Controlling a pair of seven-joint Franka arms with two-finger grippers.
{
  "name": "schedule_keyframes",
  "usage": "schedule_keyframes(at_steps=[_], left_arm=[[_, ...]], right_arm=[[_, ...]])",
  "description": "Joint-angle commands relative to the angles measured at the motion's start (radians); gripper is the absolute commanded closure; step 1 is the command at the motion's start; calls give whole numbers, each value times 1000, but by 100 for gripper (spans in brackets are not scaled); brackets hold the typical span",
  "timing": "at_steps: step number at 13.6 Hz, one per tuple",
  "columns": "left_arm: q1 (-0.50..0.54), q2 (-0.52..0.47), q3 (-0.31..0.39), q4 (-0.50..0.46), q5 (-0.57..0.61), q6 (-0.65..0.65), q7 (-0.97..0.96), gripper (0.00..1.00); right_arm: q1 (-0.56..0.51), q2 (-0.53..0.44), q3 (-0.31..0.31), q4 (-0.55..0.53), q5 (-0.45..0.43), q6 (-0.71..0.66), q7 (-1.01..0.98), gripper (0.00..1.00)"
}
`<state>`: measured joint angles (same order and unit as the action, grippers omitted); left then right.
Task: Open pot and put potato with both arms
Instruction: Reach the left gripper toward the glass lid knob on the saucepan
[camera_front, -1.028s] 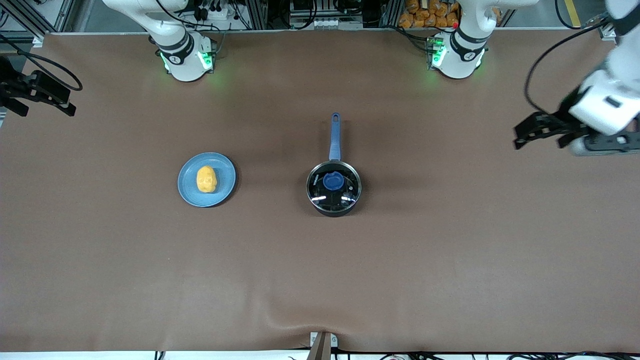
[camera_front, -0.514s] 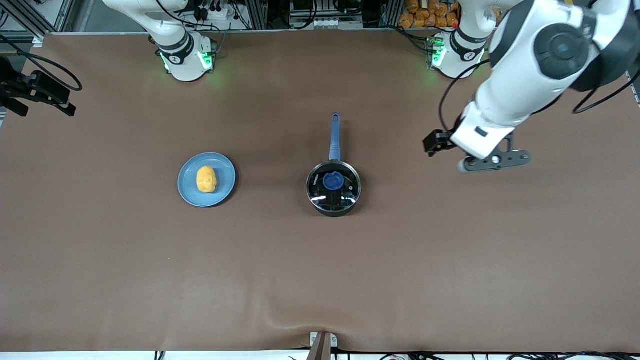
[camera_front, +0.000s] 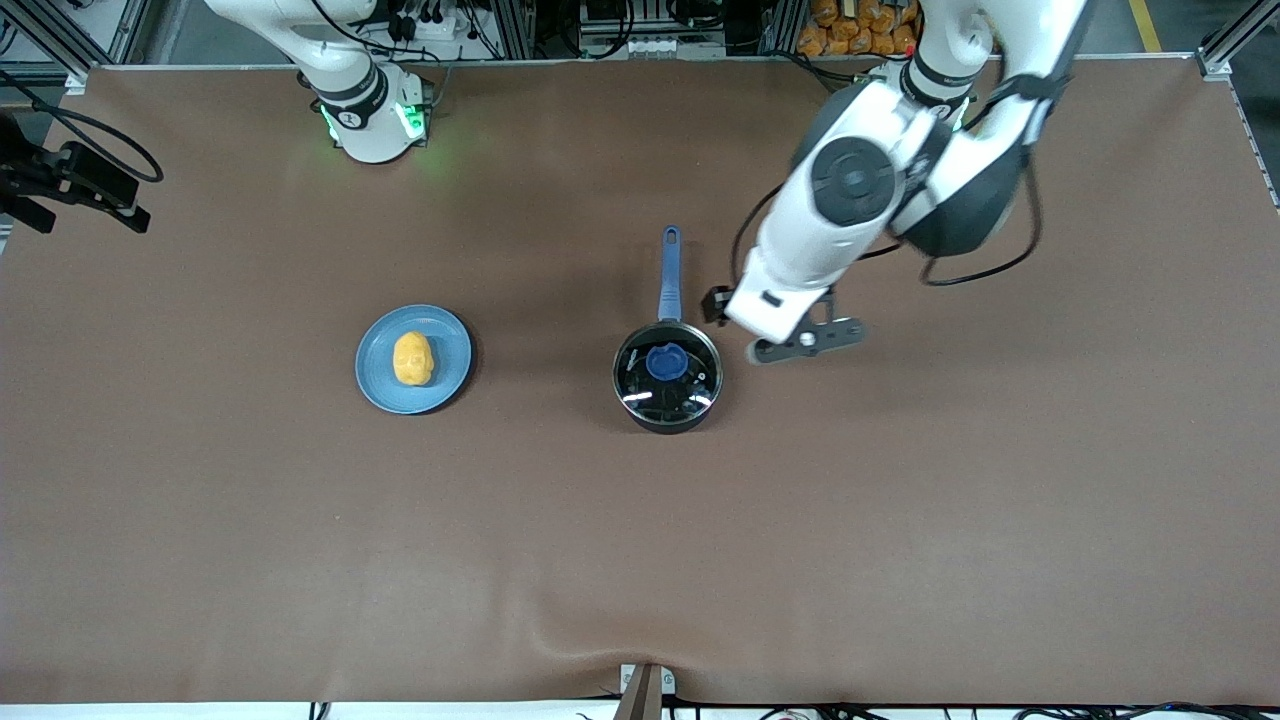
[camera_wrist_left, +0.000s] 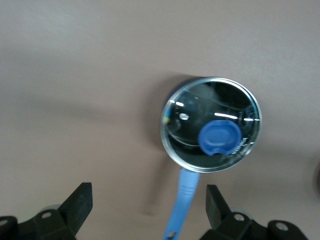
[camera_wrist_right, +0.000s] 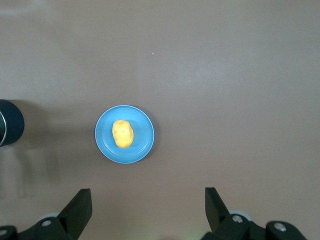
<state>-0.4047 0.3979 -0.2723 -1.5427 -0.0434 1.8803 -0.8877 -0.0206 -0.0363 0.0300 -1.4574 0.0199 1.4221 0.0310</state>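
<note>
The pot has to be opened for the potato. So my left gripper will close on the blue knob (camera_front: 667, 361) (camera_wrist_left: 220, 137) of the glass lid.
The black pot (camera_front: 667, 395) stands mid-table with its glass lid and blue knob (camera_front: 666, 361) on; its blue handle (camera_front: 669, 275) points toward the bases. My left gripper (camera_front: 718, 303) hovers open and empty over the table beside the handle. In the left wrist view the gripper (camera_wrist_left: 148, 200) is open, with the handle (camera_wrist_left: 182, 200) between its fingers and the lidded pot (camera_wrist_left: 185, 135) farther off. The potato (camera_front: 412, 358) lies on a blue plate (camera_front: 452, 352) toward the right arm's end. My right gripper (camera_wrist_right: 147, 200) is open, high over the table, and sees the potato (camera_wrist_right: 122, 133), the plate (camera_wrist_right: 142, 137) and the pot's side (camera_wrist_right: 10, 129).
A black part with a cable (camera_front: 75, 180) shows at the table's edge at the right arm's end. A metal bracket (camera_front: 645, 690) sits at the table edge nearest the front camera. Brown table surface lies all around the pot and plate.
My left arm has swung in from the left arm's end of the table to the pot's handle. The pot, lid, potato and right arm have not moved.
</note>
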Motion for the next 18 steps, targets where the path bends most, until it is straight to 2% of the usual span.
schedule_keyframes(at_steps=[1,4,6,8,18], left_arm=[[-45,90,11,67,19,55,-63,0],[-88,159,15,67,43,160,-109,0],[-123,200,18,69,140,192,-205,0],[-144,240,18,87,187,227,-279,0],[-151,291,19,108,215,237,-278,0]], right_arm=[[-18,6,8,15,14,-12,-6,0],[-18,6,10,15,14,-12,-6,0],[-18,6,10,15,14,-12,-6,0],[-19,6,10,15,14,-12,-6,0],[-18,6,10,15,14,-12,-6,0]])
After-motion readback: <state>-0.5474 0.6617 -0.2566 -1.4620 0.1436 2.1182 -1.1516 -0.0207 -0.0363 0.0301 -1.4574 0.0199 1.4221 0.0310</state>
